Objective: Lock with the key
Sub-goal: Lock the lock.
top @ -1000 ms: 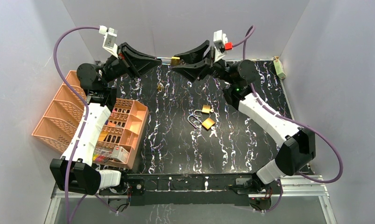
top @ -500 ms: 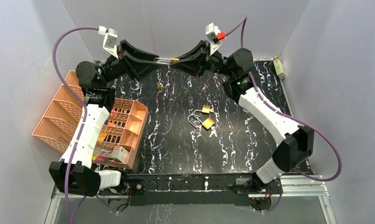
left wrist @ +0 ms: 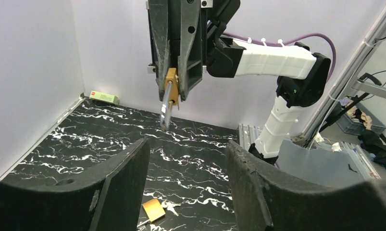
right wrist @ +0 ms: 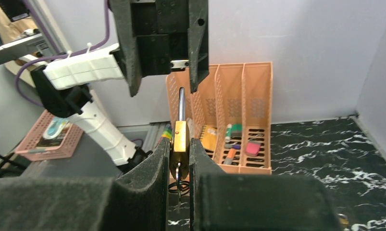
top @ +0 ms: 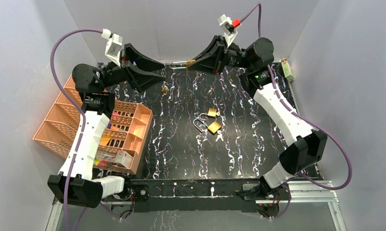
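My left gripper will take hold of the padlock's shackle (top: 177, 67), as my right gripper grips the padlock's body with the key between its fingers, and this will free my right gripper for the key.
A brass padlock (right wrist: 180, 137) hangs high above the back of the table, clamped between the pads of my right gripper (right wrist: 180, 143), which is shut on its body. Its steel shackle (right wrist: 181, 103) points at the left gripper. A key (right wrist: 180, 169) with a dark ring sits in the lock's underside, between my fingers. From above, the padlock (top: 191, 62) shows at the right gripper (top: 193, 62). My left gripper (top: 163, 68) stands open a short way left of the shackle, touching nothing. In the left wrist view the open left gripper (left wrist: 187, 144) faces the padlock (left wrist: 170, 83).
Two more brass padlocks (top: 212, 112) (top: 214, 127) with keys lie mid-table. A small brass piece (top: 165, 90) lies further back. An orange organizer (top: 85, 125) with pens stands at the left. A small green box (top: 288, 70) sits in the back right corner. Walls enclose three sides.
My right gripper shut on the padlock's body. My left gripper let go of the shackle, opened and drew back left. The right gripper carried the padlock slightly right and back.
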### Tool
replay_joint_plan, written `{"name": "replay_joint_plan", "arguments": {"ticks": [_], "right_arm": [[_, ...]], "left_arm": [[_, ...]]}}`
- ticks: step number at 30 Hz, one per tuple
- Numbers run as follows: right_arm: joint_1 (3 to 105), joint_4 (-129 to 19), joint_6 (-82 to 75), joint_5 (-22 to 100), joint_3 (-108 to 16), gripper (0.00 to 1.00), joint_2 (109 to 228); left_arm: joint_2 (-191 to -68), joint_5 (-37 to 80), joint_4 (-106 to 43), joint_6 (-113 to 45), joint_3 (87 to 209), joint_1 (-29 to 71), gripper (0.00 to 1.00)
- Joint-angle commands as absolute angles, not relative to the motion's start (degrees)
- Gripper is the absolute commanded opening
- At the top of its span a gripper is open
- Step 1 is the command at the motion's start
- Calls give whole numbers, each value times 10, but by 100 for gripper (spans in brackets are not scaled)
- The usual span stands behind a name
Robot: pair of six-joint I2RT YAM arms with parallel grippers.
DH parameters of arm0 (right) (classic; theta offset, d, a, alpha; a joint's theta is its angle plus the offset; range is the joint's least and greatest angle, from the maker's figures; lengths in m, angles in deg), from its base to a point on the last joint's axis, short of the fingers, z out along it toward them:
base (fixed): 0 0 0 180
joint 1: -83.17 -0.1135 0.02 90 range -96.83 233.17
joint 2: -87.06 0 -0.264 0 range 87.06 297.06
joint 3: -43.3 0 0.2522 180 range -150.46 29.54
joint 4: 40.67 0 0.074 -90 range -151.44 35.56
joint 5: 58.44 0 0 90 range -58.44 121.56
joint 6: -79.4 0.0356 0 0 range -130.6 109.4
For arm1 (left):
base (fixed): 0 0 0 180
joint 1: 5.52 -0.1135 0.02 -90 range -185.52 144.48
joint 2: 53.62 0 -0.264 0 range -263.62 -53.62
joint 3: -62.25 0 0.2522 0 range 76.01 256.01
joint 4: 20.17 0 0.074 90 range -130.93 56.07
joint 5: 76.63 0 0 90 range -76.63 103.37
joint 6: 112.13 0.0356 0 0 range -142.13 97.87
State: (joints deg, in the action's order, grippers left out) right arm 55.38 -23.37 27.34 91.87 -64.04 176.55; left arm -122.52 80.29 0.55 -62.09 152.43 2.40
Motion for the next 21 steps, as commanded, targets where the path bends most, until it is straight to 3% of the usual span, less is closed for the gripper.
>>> {"name": "replay_joint_plan", "arguments": {"ticks": [1, 4, 9, 17, 21], "right_arm": [[552, -211, 310, 946, -671, 0, 1766], [551, -207, 313, 946, -672, 0, 1769], [547, -201, 318, 945, -670, 0, 1779], [529, -205, 308, 931, -671, 0, 1796], [526, -205, 309, 931, -682, 0, 1809]], "left_arm": [[-1250, 827, 87, -689, 1548, 19, 57], [-1258, 802, 75, -683, 1550, 19, 58], [-1260, 796, 72, -671, 1540, 20, 43], [-1272, 803, 81, -678, 1542, 28, 45], [-1279, 819, 83, -678, 1540, 39, 31]]}}
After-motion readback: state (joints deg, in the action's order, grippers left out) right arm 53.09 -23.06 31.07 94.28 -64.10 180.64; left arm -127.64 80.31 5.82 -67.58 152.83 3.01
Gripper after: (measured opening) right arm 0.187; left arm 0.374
